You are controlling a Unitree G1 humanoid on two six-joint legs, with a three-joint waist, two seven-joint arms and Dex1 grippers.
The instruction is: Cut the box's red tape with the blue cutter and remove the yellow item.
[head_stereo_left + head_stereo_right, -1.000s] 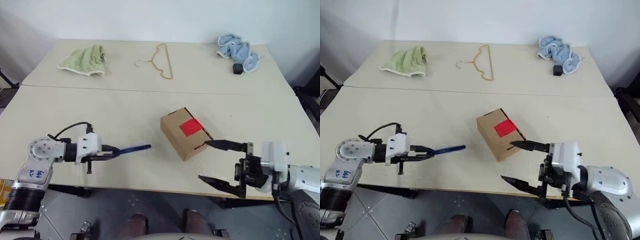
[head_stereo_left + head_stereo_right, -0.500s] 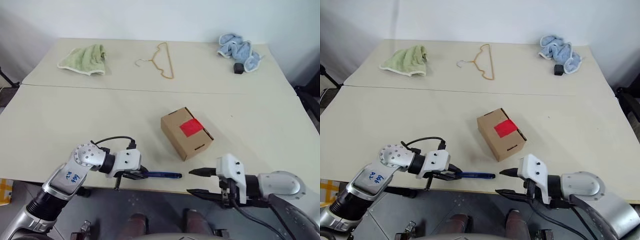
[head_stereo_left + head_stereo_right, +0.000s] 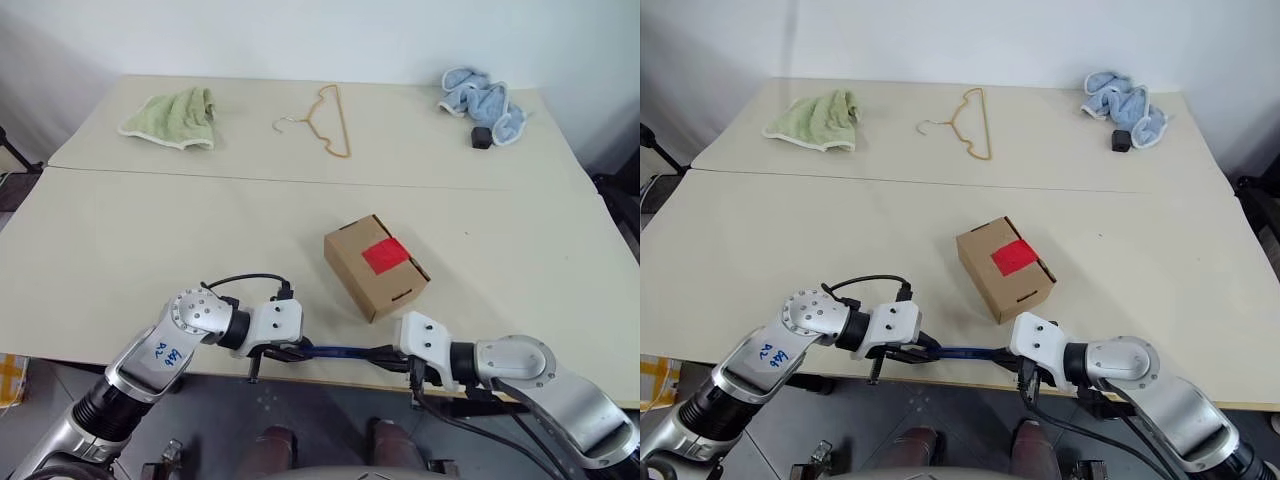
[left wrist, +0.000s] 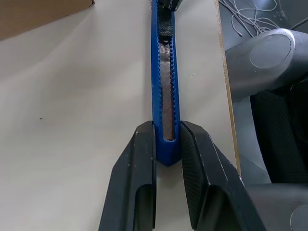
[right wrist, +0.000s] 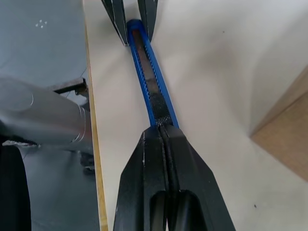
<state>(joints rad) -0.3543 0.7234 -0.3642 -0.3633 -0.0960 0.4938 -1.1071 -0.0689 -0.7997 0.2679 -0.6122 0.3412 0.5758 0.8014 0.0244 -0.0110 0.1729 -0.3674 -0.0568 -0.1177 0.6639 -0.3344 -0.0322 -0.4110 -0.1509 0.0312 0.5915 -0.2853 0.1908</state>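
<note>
The dark slider is all that my right gripper is pinching, so it should open, turn and grasp the blue cutter's body (image 5: 169, 114) before it cuts the red tape.
The brown box (image 3: 352, 262) sits at mid-table with the red tape (image 3: 383, 256) on its top face. Near the table's front edge lies the blue cutter (image 3: 340, 351), held from both ends. My left gripper (image 4: 167, 140) is shut on the cutter's butt end. From the opposite side, my right gripper (image 5: 161, 129) is shut on the cutter's dark slider (image 5: 158, 103) at its other end. In the left eye view the left gripper (image 3: 297, 349) and the right gripper (image 3: 386, 354) face each other just in front of the box. A yellow item is in sight at the lower left of the eye views.
At the back lie a pale green cloth (image 3: 168, 117), a gold wire hanger (image 3: 328, 124), a light blue cloth (image 3: 481, 98) and a small black object (image 3: 480, 137). The table's front edge (image 5: 92, 125) runs right beside the cutter.
My right gripper dropped and swung in toward the cutter's far end, then went from wide open to shut on it. The left gripper carried the cutter to the right along the front edge.
</note>
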